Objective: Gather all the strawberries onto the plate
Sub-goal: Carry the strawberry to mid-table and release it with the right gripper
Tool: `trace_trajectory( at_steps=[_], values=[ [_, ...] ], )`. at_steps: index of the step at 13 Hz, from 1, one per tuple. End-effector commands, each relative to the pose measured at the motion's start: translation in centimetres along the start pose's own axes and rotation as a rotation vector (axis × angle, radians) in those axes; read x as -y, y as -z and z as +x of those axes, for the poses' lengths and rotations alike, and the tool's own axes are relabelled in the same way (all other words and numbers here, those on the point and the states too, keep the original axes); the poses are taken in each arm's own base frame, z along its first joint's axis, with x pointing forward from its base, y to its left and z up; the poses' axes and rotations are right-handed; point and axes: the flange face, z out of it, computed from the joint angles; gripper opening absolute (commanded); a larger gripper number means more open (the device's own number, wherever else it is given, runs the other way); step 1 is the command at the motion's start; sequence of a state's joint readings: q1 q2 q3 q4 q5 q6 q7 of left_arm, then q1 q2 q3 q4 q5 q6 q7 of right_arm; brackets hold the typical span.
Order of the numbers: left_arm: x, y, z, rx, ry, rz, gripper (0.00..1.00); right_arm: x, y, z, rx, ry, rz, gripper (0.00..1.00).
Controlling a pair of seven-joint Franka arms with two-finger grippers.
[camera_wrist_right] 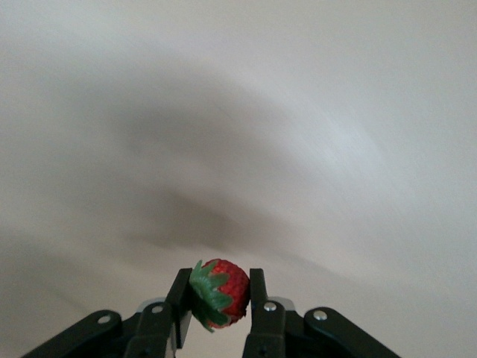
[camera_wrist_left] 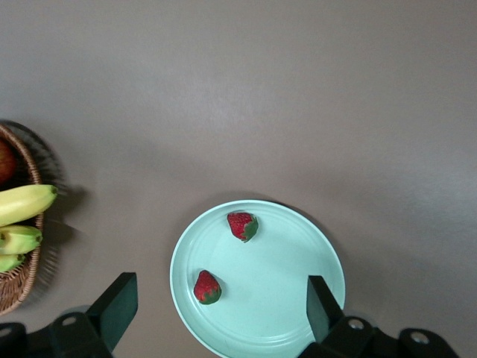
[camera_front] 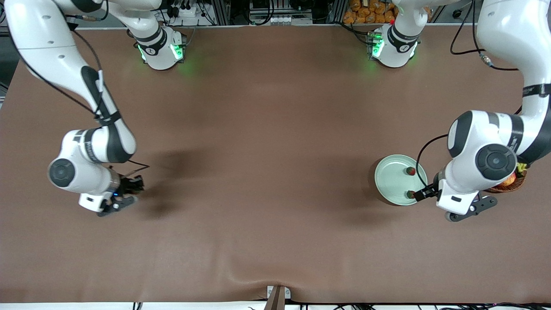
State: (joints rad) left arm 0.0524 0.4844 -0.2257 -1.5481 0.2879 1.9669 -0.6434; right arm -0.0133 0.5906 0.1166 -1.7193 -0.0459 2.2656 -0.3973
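Note:
The strawberry will go down on the bare brown table mat about midway (camera_front: 291,182) between both arms, set there by my right gripper.
The pale mint-green plate (camera_front: 392,183) lies toward the left arm's end of the table and also shows in the left wrist view (camera_wrist_left: 287,298). Two strawberries (camera_front: 411,171) (camera_front: 411,194) lie in it, also seen in the left wrist view (camera_wrist_left: 243,225) (camera_wrist_left: 207,288). My left gripper (camera_front: 424,193) (camera_wrist_left: 220,306) hangs open and empty over the plate's edge by the basket. My right gripper (camera_front: 131,186) (camera_wrist_right: 218,298) is up over bare table at the right arm's end, shut on the third strawberry (camera_wrist_right: 222,292), its green cap against one finger.
A brown wicker basket (camera_front: 512,184) (camera_wrist_left: 22,276) stands beside the plate under the left arm, holding bananas (camera_wrist_left: 26,203) and a red-yellow apple (camera_front: 510,179). The brown table mat (camera_front: 267,172) spreads between the two arms.

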Motion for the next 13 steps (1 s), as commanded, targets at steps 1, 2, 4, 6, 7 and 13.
trace_trajectory(
  at_steps=[1,2,4,6,7,13],
  values=[
    [0.5,2.1,-0.7,-0.011,-0.015,-0.002,1.0,9.5,2.6,5.6,-0.07,0.156,0.008,0.0],
    [0.6,2.5,-0.7,-0.015,-0.014,-0.005,1.0,13.7,2.1,7.6,-0.087,0.205,0.02,0.0],
    [0.6,2.6,-0.7,-0.017,-0.018,-0.006,1.0,22.2,0.6,10.1,-0.15,0.29,0.041,0.0],
    [0.7,2.5,-0.7,-0.015,-0.017,-0.005,1.0,28.9,-2.7,11.2,-0.229,0.353,0.045,0.0],
    [0.7,2.5,-0.6,-0.015,-0.016,-0.006,1.0,31.0,-4.6,11.4,-0.241,0.376,0.052,0.0],
    [0.5,1.3,-1.1,0.023,-0.024,0.013,1.0,42.6,-8.5,11.3,-0.363,0.526,0.061,0.0]
  ],
)
